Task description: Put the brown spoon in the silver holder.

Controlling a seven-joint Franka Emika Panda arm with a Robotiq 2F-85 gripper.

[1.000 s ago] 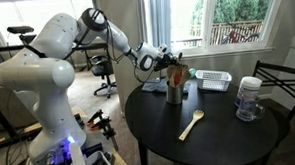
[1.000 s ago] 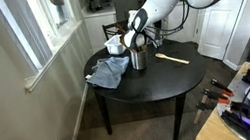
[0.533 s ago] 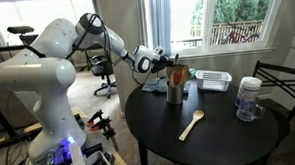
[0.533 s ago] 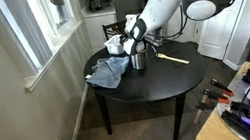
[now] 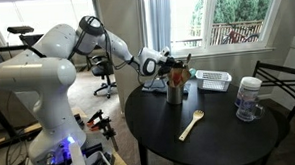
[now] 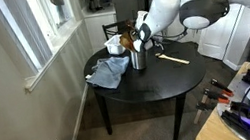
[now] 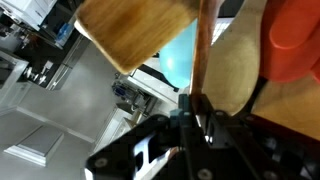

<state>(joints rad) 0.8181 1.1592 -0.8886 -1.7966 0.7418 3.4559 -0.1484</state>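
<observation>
My gripper needs to release the brown spoon between the blue and red utensils in the silver holder (image 5: 175, 83) (image 7: 210, 68). The spoon is now held at the holder's rim.
The silver holder (image 5: 175, 91) stands at the far side of the round black table (image 5: 220, 139) and shows in both exterior views (image 6: 139, 61). Several utensils stick out of it. My gripper (image 5: 171, 60) hangs just above and beside its rim (image 6: 143, 35). In the wrist view the gripper (image 7: 198, 108) is shut on the thin dark handle of the brown spoon (image 7: 203, 45), which runs up out of the jaws. Its bowl is out of view. I cannot tell whether the spoon's end is inside the holder.
A pale wooden spoon (image 5: 192, 124) lies loose on the table (image 6: 172, 58). A white slotted basket (image 5: 216, 81) and a clear glass jar (image 5: 249, 98) stand near the window side. A blue cloth (image 6: 110, 72) lies by the holder. A broad wooden spatula (image 7: 130, 30) fills the upper left of the wrist view, among other utensils.
My gripper has moved with the spoon toward the holder and now sits closer over its rim. Nothing on the table has moved.
</observation>
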